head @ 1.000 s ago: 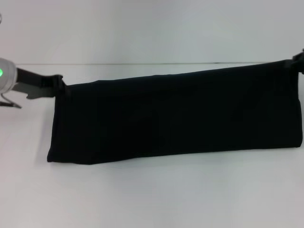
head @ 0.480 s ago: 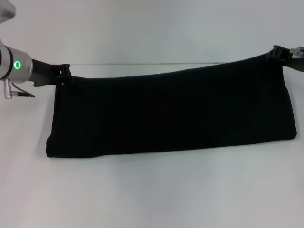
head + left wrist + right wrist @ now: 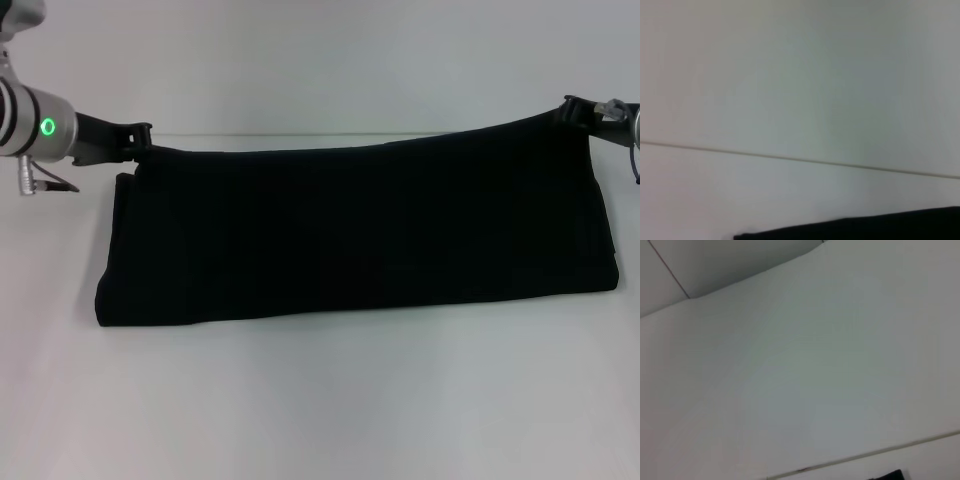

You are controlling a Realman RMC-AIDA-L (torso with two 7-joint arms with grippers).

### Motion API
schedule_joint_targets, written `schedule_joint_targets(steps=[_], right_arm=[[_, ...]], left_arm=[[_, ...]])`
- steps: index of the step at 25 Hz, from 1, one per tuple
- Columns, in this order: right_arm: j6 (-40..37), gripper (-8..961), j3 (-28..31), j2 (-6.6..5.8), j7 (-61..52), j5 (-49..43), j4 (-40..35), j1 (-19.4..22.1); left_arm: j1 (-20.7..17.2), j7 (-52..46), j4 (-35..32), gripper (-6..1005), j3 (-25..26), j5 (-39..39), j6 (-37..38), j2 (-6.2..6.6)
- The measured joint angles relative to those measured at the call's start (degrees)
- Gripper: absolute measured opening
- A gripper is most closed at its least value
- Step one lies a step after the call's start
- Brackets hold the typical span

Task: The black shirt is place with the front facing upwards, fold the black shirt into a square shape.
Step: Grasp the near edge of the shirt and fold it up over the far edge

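Observation:
Next, I release the black shirt's held corner from my left gripper on the lower layer, just inside its far corner (image 3: 165, 170).
The black shirt (image 3: 350, 235) hangs as a long folded band across the head view, its lower fold resting on the white table (image 3: 320, 410). No lettering shows. My left gripper (image 3: 140, 137) is shut on the shirt's upper left corner. At the upper right corner my right gripper (image 3: 577, 111) is shut on the cloth, and that corner stands higher than the left one. The left wrist view catches only a strip of the black shirt (image 3: 865, 229) at its edge. A small dark bit (image 3: 887, 475) sits at the edge of the right wrist view.
White table surface lies in front of the shirt and to both sides. A seam in the white table (image 3: 330, 135) runs just behind the held top hem, with more table (image 3: 320, 60) beyond it.
Both grippers have moved away from me with the shirt's top edge. The left corner has risen, the right gripper has come inward, and the band now hangs shorter and wider on the table.

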State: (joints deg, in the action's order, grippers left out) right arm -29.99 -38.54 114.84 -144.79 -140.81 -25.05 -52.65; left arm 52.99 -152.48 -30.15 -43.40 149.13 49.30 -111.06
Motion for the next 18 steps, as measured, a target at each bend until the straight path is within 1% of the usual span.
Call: schedule_joint_targets(steps=[5, 12, 14, 16, 18], right_arm=[[1.41, 97, -0.81, 0.06, 0.00, 0.04, 0.48, -0.46], [1.57, 98, -0.83, -0.47, -0.15, 0.17, 0.48, -1.10], [1.85, 99, -0.83, -0.46, -0.06, 0.16, 0.54, -1.12], [2.23, 99, -0.83, -0.45, 0.05, 0.13, 0.58, -1.04], [2.51, 99, -0.84, -0.67, 0.16, -0.06, 0.61, -1.00]], left_arm=[[0.25, -0.26, 0.24, 16, -0.12, 0.19, -1.15, -0.31], [0.41, -0.20, 0.15, 17, 0.09, -0.08, -2.28, -0.34], [0.43, 0.17, 0.05, 17, 0.01, -0.19, -3.96, -0.70], [0.29, 0.51, -0.25, 18, 0.00, -0.30, -6.20, -1.34], [0.08, 0.40, -0.23, 18, 0.24, -0.32, -8.97, -1.74]])
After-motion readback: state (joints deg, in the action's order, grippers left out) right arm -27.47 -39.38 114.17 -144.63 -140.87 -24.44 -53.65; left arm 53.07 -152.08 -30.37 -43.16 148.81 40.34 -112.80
